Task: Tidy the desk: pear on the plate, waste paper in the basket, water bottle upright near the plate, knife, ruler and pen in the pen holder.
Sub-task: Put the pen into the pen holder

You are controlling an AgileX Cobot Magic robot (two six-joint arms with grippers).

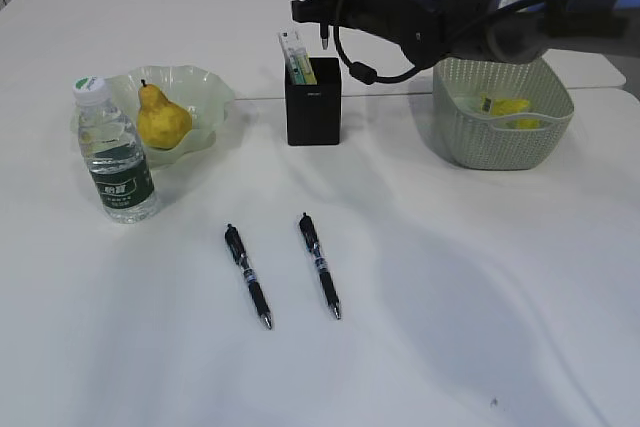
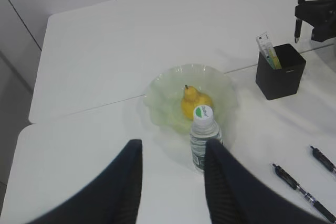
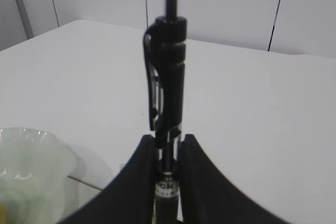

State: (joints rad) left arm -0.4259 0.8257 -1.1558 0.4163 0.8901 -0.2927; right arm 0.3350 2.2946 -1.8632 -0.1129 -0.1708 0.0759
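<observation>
Next, I release the black pen, now upright just above its holder, with my right gripper inside the black pen holder (image 1: pixel 326 72) next to the pale printed strip.
My right gripper (image 3: pixel 169 140) is shut on a black pen (image 3: pixel 167 77) held upright. In the exterior view this pen (image 1: pixel 324 39) hangs tip down just above the black pen holder (image 1: pixel 313 105). A pale printed strip (image 1: pixel 292 51) and a yellow-green piece (image 1: pixel 305 73) stick out of the holder; which is ruler or knife I cannot tell. The pear (image 1: pixel 161 118) lies on the green plate (image 1: pixel 206 88). Beside the plate the water bottle (image 1: pixel 115 152) stands upright. My left gripper (image 2: pixel 173 153) hovers open, well away from the bottle (image 2: pixel 203 129). The waste paper (image 1: pixel 512 107) lies in the basket (image 1: pixel 480 143).
Two more black pens (image 1: pixel 248 275) (image 1: pixel 320 265) lie side by side on the white desk (image 1: pixel 470 307) in front of the holder. The right arm (image 1: pixel 480 17) stretches across the back, above the basket. A seam between tabletops runs behind the plate.
</observation>
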